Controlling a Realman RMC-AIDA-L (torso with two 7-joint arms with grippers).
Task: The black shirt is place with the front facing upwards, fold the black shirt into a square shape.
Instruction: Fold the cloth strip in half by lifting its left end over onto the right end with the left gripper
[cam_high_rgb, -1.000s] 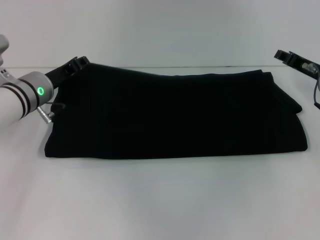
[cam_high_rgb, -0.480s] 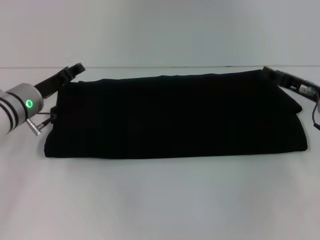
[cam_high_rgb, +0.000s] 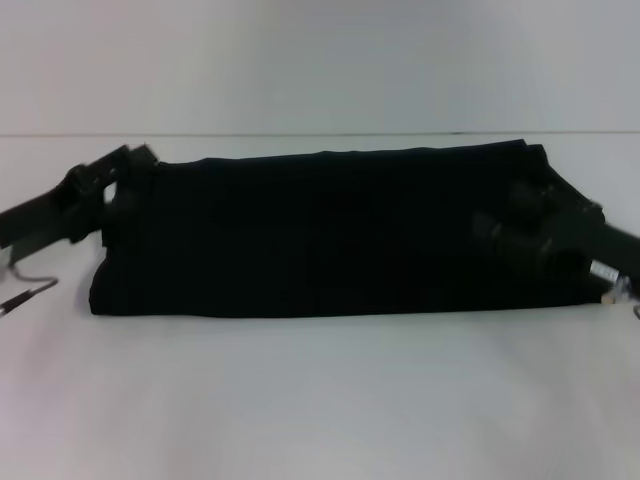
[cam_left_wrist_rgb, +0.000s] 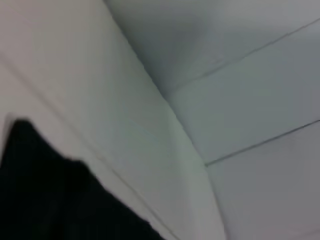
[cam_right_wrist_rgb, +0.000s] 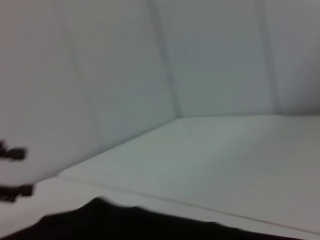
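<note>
The robot's left gripper should next grasp the short edge (cam_high_rgb: 104, 270) of the black shirt on its own side, just above the shirt's near corner.
The black shirt (cam_high_rgb: 340, 235) lies on the white table (cam_high_rgb: 320, 400) folded into a long flat band, plain black side up, with no letters showing. My left gripper (cam_high_rgb: 125, 163) is at the shirt's far left corner, at the edge of the cloth. My right gripper (cam_high_rgb: 520, 205) is over the right end of the shirt, its arm reaching in from the right edge. The left wrist view shows a corner of the black cloth (cam_left_wrist_rgb: 50, 200). The right wrist view shows the cloth's edge (cam_right_wrist_rgb: 150, 225).
A grey wall (cam_high_rgb: 320, 60) rises behind the table's back edge. White table shows in front of the shirt and on both sides of it. A loose cable (cam_high_rgb: 25, 290) hangs by the left arm.
My right arm has swung in from the far right corner and down over the shirt's right end. My left arm has drawn back to the left and toward the front. The shirt's raised far left corner has dropped flat.
</note>
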